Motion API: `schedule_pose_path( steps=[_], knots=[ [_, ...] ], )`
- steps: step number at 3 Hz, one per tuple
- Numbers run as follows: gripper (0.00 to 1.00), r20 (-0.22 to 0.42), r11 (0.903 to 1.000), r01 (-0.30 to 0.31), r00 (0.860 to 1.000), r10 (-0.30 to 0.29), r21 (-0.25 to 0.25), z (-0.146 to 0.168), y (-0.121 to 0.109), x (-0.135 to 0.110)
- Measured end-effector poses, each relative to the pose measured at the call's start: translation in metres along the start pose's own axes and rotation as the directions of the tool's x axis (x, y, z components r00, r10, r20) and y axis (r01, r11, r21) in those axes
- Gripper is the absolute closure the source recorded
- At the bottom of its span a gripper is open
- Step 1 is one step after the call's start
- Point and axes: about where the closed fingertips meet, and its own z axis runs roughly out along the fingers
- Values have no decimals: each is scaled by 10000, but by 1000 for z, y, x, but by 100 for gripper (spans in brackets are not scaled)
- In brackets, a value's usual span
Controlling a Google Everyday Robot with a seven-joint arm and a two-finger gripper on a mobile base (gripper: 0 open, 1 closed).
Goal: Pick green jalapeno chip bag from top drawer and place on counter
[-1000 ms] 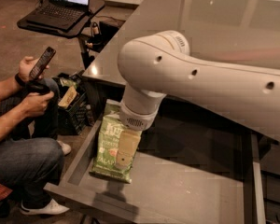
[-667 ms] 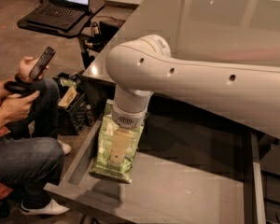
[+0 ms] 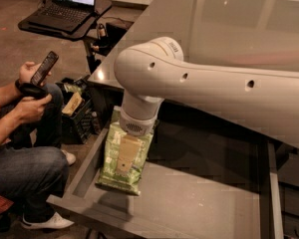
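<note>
The chip bag's upper end (image 3: pixel 124 141), just under my wrist, will be gripped by my gripper, so that the rest of the green jalapeno chip bag hangs down.
The green jalapeno chip bag (image 3: pixel 111 169) lies flat at the left end of the open top drawer (image 3: pixel 199 205), a wide grey metal tray. My white arm reaches in from the right. Its wrist points straight down, and the gripper (image 3: pixel 126 156) is right on top of the bag, with a beige part of it lying against the bag's middle. The wrist hides the bag's upper end. The counter (image 3: pixel 229 29), a dark glossy slab, stretches behind and above the drawer.
A seated person (image 3: pixel 20 148) holding a phone (image 3: pixel 44 67) is close to the drawer's left side. A laptop on a black stand (image 3: pixel 70 6) is at the back left. A black crate of snacks (image 3: pixel 77 114) sits on the floor by the counter.
My arm's elbow and wrist have swung left, and the wrist now stands more squarely over the bag. The bag lies in the same spot in the drawer.
</note>
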Motion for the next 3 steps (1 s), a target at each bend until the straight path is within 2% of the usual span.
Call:
schedule_pose_path(
  steps=[1, 3],
  knots=[
    [0, 79, 9999, -142, 9999, 142, -80, 7, -12, -11],
    [0, -146, 9966, -503, 9987, 495, -659, 36, -32, -23]
  ],
)
